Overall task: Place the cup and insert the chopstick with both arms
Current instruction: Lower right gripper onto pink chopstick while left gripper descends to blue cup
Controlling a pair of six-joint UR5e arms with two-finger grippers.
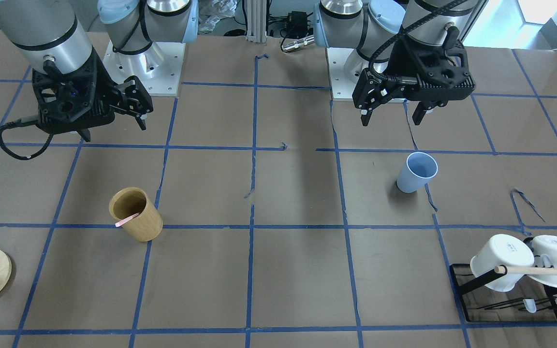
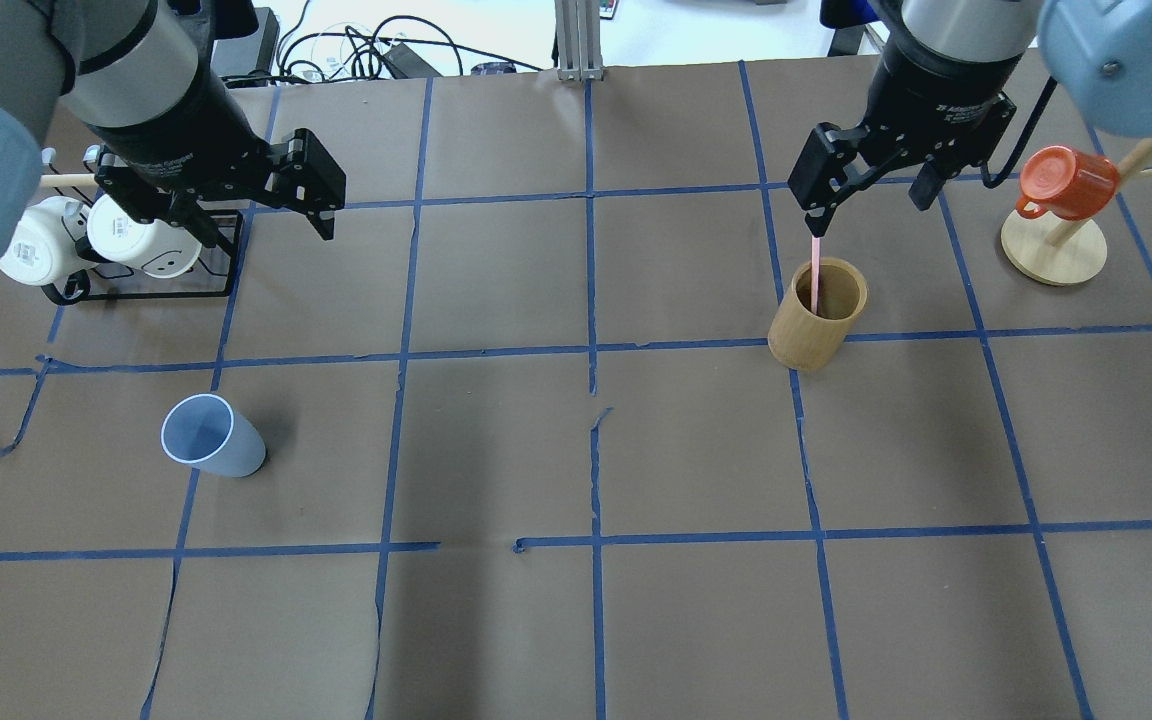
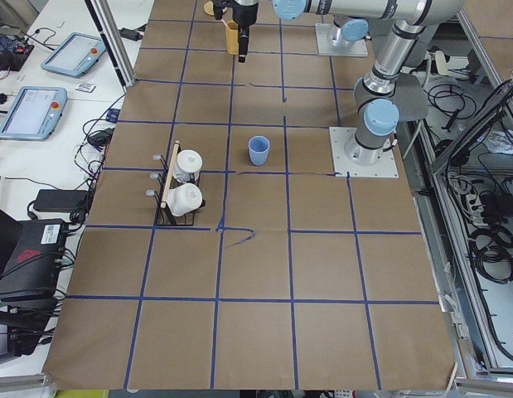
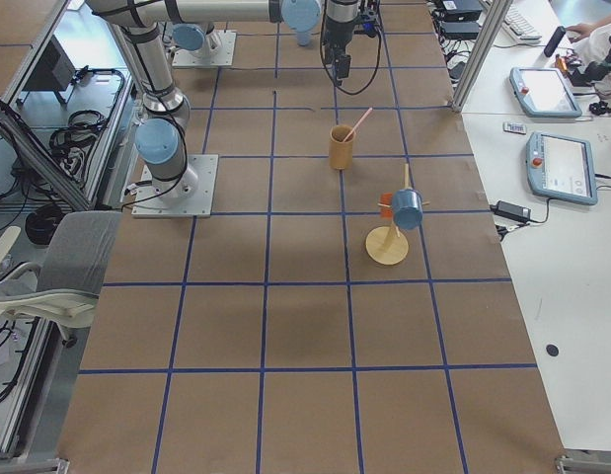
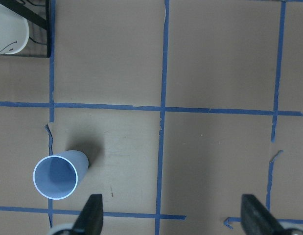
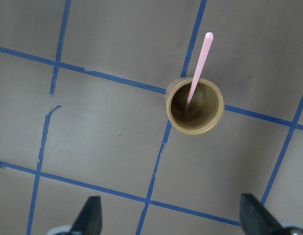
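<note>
The pale blue cup has a near-holder rim (image 1: 407, 161) (image 5: 76, 183), the edge facing the tan wooden holder, which my left gripper will pinch next with one finger inside.
The pale blue cup (image 1: 416, 172) stands upright on the brown table; it also shows in the overhead view (image 2: 208, 437) and at the lower left of the left wrist view (image 5: 57, 176). My left gripper (image 1: 391, 118) hangs open and empty above the table, behind the cup and apart from it. One pale pink chopstick (image 2: 815, 270) leans inside the tan wooden holder (image 2: 821, 315), its top sticking out; the right wrist view shows the chopstick (image 6: 199, 68) in the holder (image 6: 194, 105). My right gripper (image 2: 868, 212) is open and empty, high above and just behind the holder.
A black rack (image 1: 457, 285) with two white mugs (image 1: 501, 261) and a long wooden rod (image 1: 544, 271) stands beyond the cup on my left. An orange mug (image 2: 1064, 180) hangs on a wooden stand (image 2: 1054, 255) at my far right. Blue tape lines grid the table.
</note>
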